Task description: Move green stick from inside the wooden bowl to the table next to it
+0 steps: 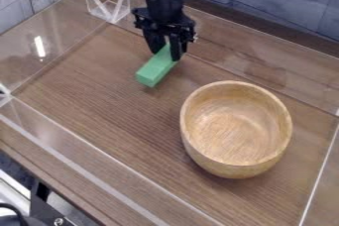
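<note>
The green stick will be released on the table point(153, 61) between the wooden bowl and the clear bracket. It now hangs tilted just over the table.
The green stick point(157, 68) hangs tilted just over the table point(93, 101), its lower end at or near the wood. My black gripper point(169, 51) points straight down and is shut on the stick's upper end. The wooden bowl point(236, 127) stands to the lower right of the stick, apart from it, and holds nothing.
Clear acrylic walls point(59, 17) run along the table's edges, with a clear bracket point(109, 5) at the back left behind the arm. A grey wall lies beyond the far edge.
</note>
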`<action>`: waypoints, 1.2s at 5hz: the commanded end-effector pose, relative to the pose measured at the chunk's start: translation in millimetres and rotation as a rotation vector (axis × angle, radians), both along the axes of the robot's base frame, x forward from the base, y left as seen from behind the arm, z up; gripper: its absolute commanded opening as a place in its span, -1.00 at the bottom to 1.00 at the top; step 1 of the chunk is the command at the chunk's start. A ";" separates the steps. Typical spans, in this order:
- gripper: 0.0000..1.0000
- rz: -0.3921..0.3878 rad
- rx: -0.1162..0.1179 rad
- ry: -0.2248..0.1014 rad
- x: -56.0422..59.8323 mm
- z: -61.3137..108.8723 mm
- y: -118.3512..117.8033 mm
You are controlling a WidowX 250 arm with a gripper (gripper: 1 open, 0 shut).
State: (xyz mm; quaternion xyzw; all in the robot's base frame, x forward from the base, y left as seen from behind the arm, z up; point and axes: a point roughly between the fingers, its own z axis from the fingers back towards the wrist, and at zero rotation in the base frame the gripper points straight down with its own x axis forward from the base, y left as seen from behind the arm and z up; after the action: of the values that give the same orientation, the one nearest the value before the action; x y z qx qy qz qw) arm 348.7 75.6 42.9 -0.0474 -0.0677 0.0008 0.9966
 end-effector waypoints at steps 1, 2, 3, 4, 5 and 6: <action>-1.00 0.009 0.021 -0.051 12.9 14.1 2.2; -1.00 0.007 0.021 -0.050 21.7 6.8 13.7; -1.00 0.004 0.021 -0.049 28.2 -0.1 24.8; -1.00 0.031 0.021 -0.048 28.1 -3.5 36.8; 1.00 0.016 0.004 -0.059 27.8 17.9 43.1; 1.00 0.005 -0.012 -0.077 26.9 40.8 50.9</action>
State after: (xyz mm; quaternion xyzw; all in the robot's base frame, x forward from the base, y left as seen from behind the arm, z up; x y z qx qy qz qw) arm 366.7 120.0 46.3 -0.0739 -0.0566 0.0074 0.9956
